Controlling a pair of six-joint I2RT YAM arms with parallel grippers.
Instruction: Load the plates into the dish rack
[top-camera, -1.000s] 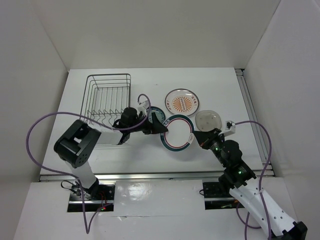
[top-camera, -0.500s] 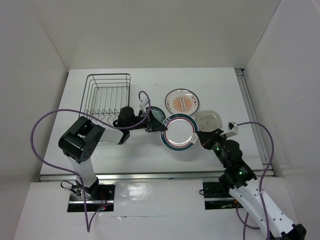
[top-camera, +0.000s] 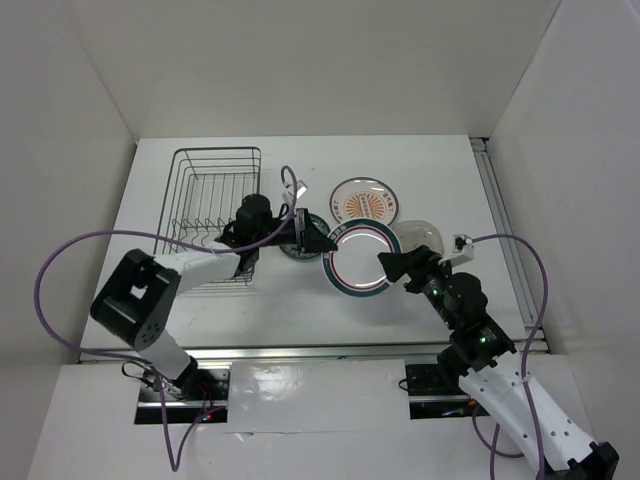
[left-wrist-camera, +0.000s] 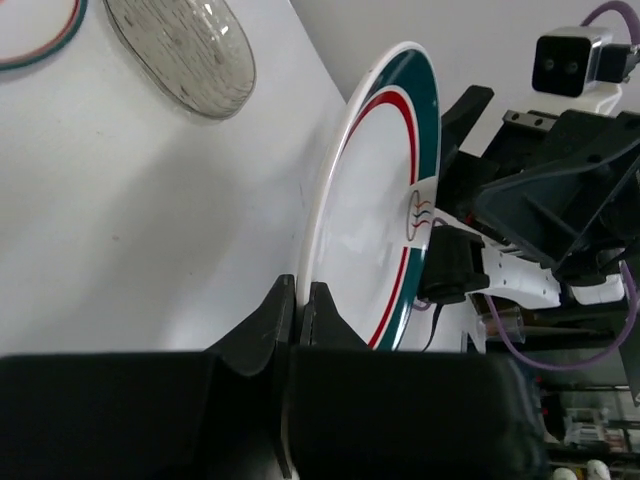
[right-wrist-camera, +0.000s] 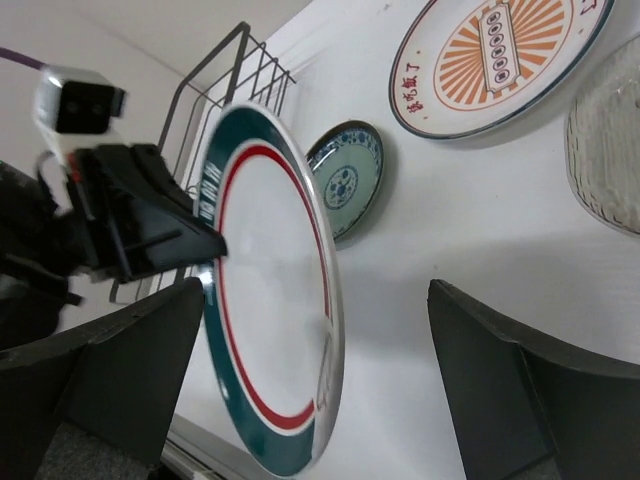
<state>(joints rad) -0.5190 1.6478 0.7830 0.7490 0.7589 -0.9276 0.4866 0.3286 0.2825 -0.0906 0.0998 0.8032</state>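
Observation:
The white plate is in my left gripper. Next, I let go of it on edge in the dish rack's side (top-camera: 236, 229) nearest the teal-blue plate.
The white plate with teal-and-red rim rings (top-camera: 358, 262) stands tilted on edge above the table. My left gripper (top-camera: 322, 243) is shut on its left rim; in the left wrist view the fingers (left-wrist-camera: 283, 305) pinch that rim (left-wrist-camera: 375, 210). My right gripper (top-camera: 392, 262) is open at the plate's right side, its fingers (right-wrist-camera: 115, 365) spread wide around the plate (right-wrist-camera: 270, 290) without touching it. The teal-blue plate (top-camera: 297, 250) lies half hidden under my left gripper. The sunburst plate (top-camera: 365, 203) lies flat further back. The dish rack (top-camera: 215, 200) stands at the left.
A clear glass dish (top-camera: 420, 237) lies on the table just right of the held plate, close to my right wrist. The white walls of the enclosure surround the table. My left arm's forearm lies across the rack's front right corner.
The ringed plate passed from the right gripper to the left: the left jaws shut on its rim, then the right jaws opened. The plate now faces up more, shifted slightly back.

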